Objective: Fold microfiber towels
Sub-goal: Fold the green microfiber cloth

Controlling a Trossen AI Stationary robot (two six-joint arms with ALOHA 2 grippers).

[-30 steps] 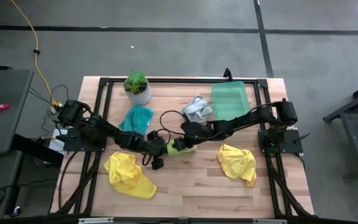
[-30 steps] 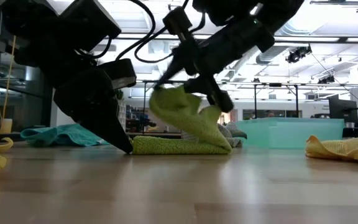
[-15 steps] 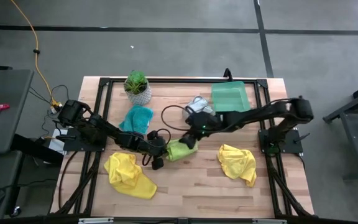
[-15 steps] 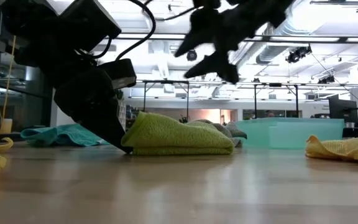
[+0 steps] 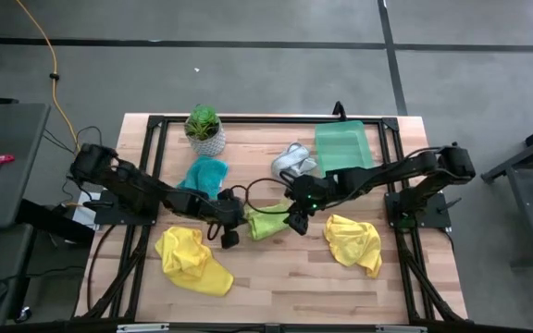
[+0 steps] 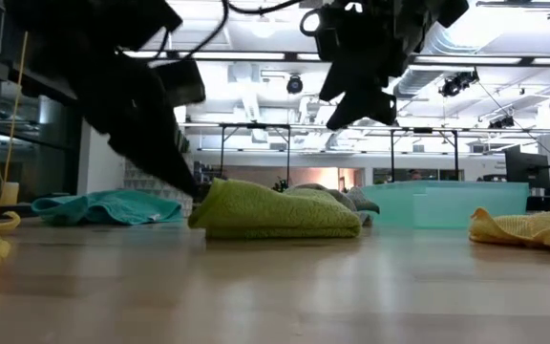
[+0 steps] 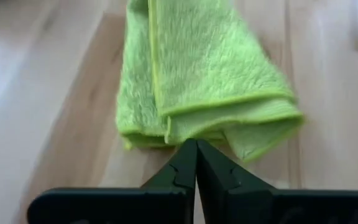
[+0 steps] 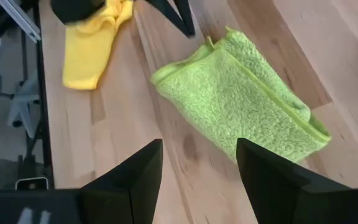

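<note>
The shut fingers of my left gripper slant down at the lime green towel's flat layered end, so they should open, turn low and pinch that end (image 6: 220, 204) before folding.
The lime green towel (image 5: 266, 223) lies folded at the middle of the table, its layered edges (image 7: 229, 112) toward my left gripper. My left gripper (image 7: 196, 146) is shut, and its tips slant down at the towel's left end (image 6: 203, 196), a little above the wood. My right gripper (image 8: 197, 180) hangs open above the towel's right part (image 6: 356, 100), clear of it. Two yellow towels (image 5: 191, 259) (image 5: 354, 240) lie crumpled near the front. A teal towel (image 5: 204, 176) and a grey-white towel (image 5: 292, 162) lie farther back. My left gripper's shut fingertips (image 7: 188, 158) stand right at the folded towel's near edge (image 7: 194, 134), slanting down from the table's left. I cannot tell whether they touch the cloth.
A translucent green tray (image 5: 343, 150) stands at the back right and a small plant in a white pot (image 5: 204, 129) at the back left. Bare wood shows along the front between the two yellow towels.
My right gripper has laid the lifted half of the lime towel over, let go and opened. It has then risen and drawn toward the table's right edge, rolling its wrist. The towel now lies flat, folded. My left gripper has lifted slightly off the table at the towel's left end.
</note>
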